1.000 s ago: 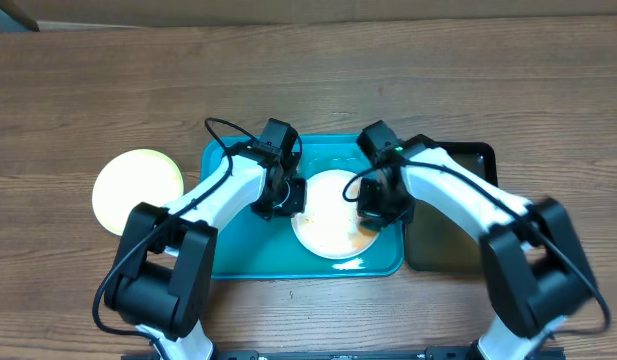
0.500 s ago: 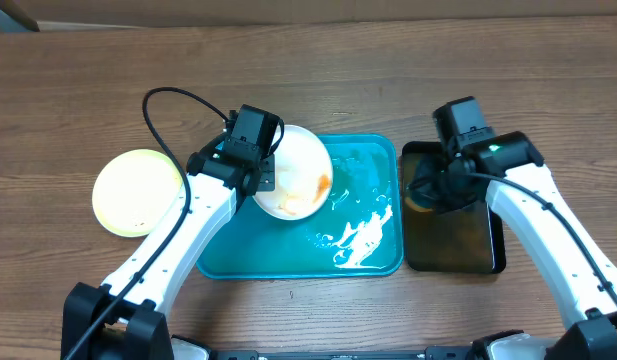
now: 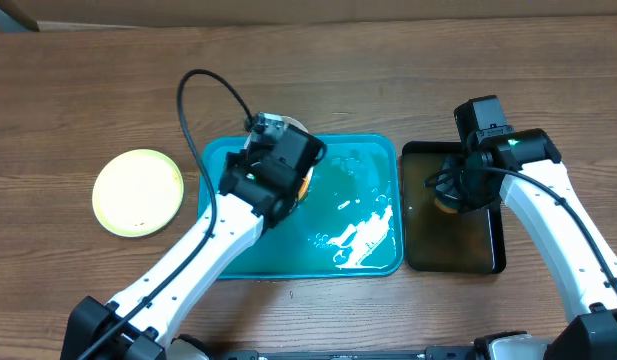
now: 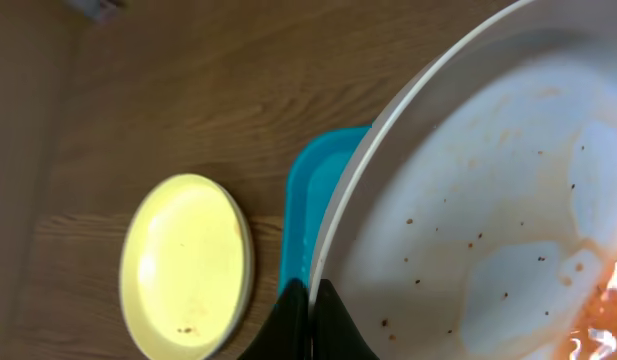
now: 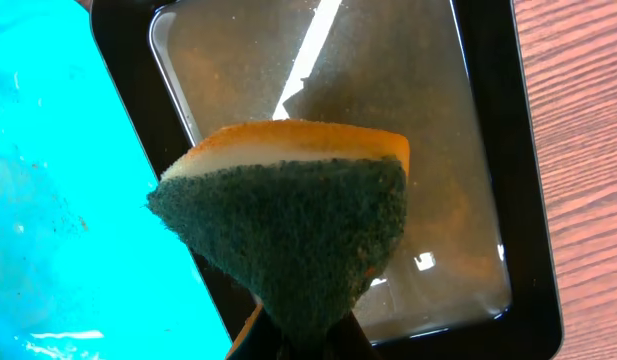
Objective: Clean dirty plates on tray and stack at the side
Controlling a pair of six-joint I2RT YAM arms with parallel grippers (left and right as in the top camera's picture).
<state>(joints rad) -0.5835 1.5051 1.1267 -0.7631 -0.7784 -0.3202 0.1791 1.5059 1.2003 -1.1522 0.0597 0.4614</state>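
Note:
My right gripper is going to let go of the green and yellow sponge inside the black tray (image 3: 434, 212) (image 5: 273, 210), near its side that faces the teal tray.
My left gripper (image 4: 310, 303) is shut on the rim of a white plate (image 4: 488, 200) smeared with orange-brown sauce, and holds it tilted above the left part of the teal tray (image 3: 360, 262). In the overhead view my left wrist (image 3: 278, 165) hides most of that plate (image 3: 291, 127). A pale yellow-green plate (image 3: 138, 192) lies on the table left of the tray and also shows in the left wrist view (image 4: 188, 265). My right gripper (image 5: 308, 335) is shut on a green and orange sponge (image 5: 288, 215) over the black tray (image 5: 488, 120). A third plate is out of view.
The teal tray holds wet streaks (image 3: 358, 232) and no plate lying flat. The black tray (image 3: 493, 262) stands right of it, holding shallow water. A cable (image 3: 193, 100) loops above the left arm. Bare wooden table surrounds both trays.
The left arm has turned over the tray's left end, and its wrist now covers the tilted white plate. The right gripper with the sponge has moved up and right, from over the teal tray to over the black tray.

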